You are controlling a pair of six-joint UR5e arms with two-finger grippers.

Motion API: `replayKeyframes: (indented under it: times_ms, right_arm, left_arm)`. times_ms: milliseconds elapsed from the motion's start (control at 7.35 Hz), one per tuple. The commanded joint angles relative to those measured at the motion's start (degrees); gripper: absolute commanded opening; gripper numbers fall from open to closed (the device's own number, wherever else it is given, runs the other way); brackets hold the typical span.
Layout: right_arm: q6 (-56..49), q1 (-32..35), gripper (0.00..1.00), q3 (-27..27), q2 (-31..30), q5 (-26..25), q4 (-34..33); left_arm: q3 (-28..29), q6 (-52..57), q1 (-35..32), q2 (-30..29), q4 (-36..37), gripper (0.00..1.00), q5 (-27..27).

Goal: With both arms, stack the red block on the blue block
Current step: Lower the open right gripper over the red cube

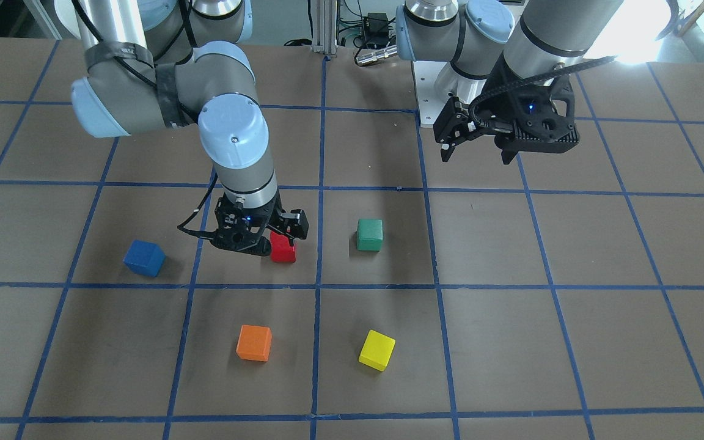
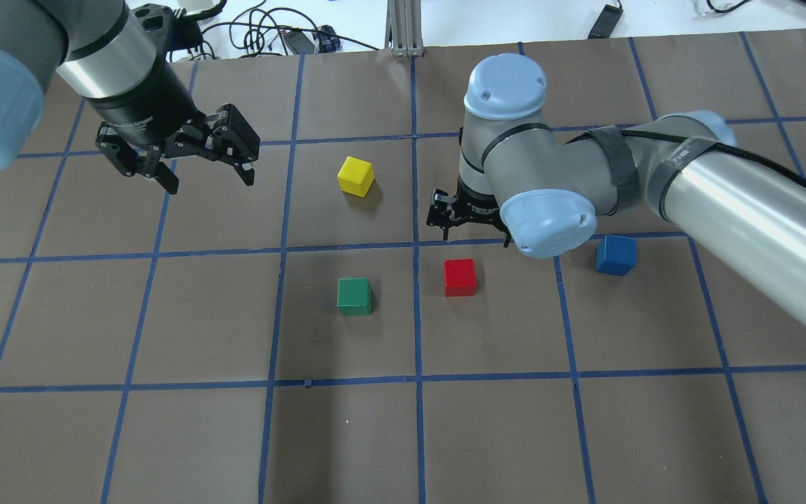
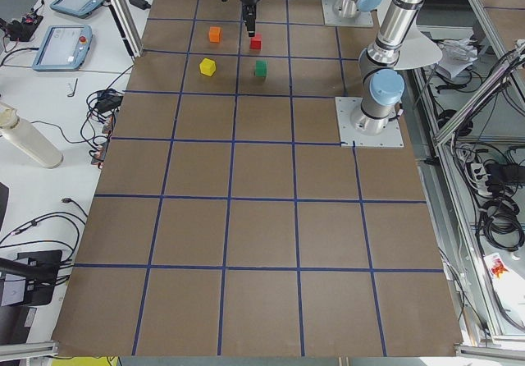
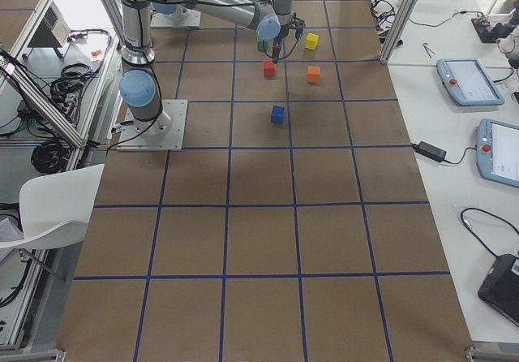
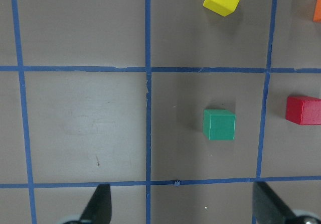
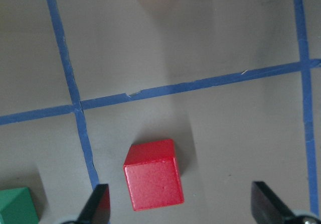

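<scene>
My right gripper should grab the opposite sides of the red block [image 1: 283, 248] [image 6: 153, 178], the ones that face the green block and the blue block.
The red block [image 1: 283, 250] lies on the brown table, also in the overhead view [image 2: 460, 277]. The blue block [image 1: 144, 257] lies about one grid square away from it, toward the robot's right [image 2: 616, 254]. My right gripper [image 1: 269, 237] hangs low, just above the red block, and is open. In the right wrist view the red block [image 6: 153, 175] sits between the two spread fingertips [image 6: 98, 206], nearer the left one, untouched. My left gripper [image 2: 203, 164] is open and empty, held high over the far left of the table [image 1: 477, 146].
A green block [image 1: 369, 235] lies beside the red one, on the left arm's side. An orange block [image 1: 253, 343] and a yellow block [image 1: 377, 350] lie farther from the robot. The left wrist view shows the green block [image 5: 219, 124] below it. Blue tape lines grid the table.
</scene>
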Motion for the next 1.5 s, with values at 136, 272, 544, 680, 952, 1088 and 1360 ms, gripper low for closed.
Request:
replayKeyframes:
  times_ms: [136, 272, 544, 680, 952, 1088, 1360]
  right_arm:
    - [4.1, 3.1, 1.0, 0.0, 5.5, -0.5, -5.4]
    - [3.7, 3.1, 1.0, 0.6, 5.9, -0.6, -5.3]
    - [0.8, 3.1, 1.0, 3.0, 5.6, -2.9, -6.6]
    - [0.9, 3.1, 1.0, 4.0, 5.7, -2.8, -6.5]
    - [-0.8, 3.3, 1.0, 8.0, 5.1, -2.8, -10.2]
    - [-1.7, 3.3, 0.93, 9.0, 5.1, -2.7, -12.2]
    - [-2.0, 3.2, 0.28, 8.1, 5.0, -2.8, -12.6]
  left_arm:
    - [-0.2, 0.3, 0.0, 0.3, 0.1, 1.0, 0.4]
    - [-0.3, 0.3, 0.0, 0.5, 0.1, 1.0, 0.4]
    - [-0.6, 0.3, 0.0, 0.5, 0.1, 1.0, 0.4]
    - [-0.6, 0.0, 0.0, 0.3, 0.1, 1.0, 0.3]
    - [-1.0, 0.1, 0.0, 0.3, 0.0, 1.0, 0.3]
    - [-1.0, 0.2, 0.0, 0.3, 0.0, 1.0, 0.4]
    - [-1.0, 0.3, 0.0, 0.5, 0.0, 1.0, 0.4]
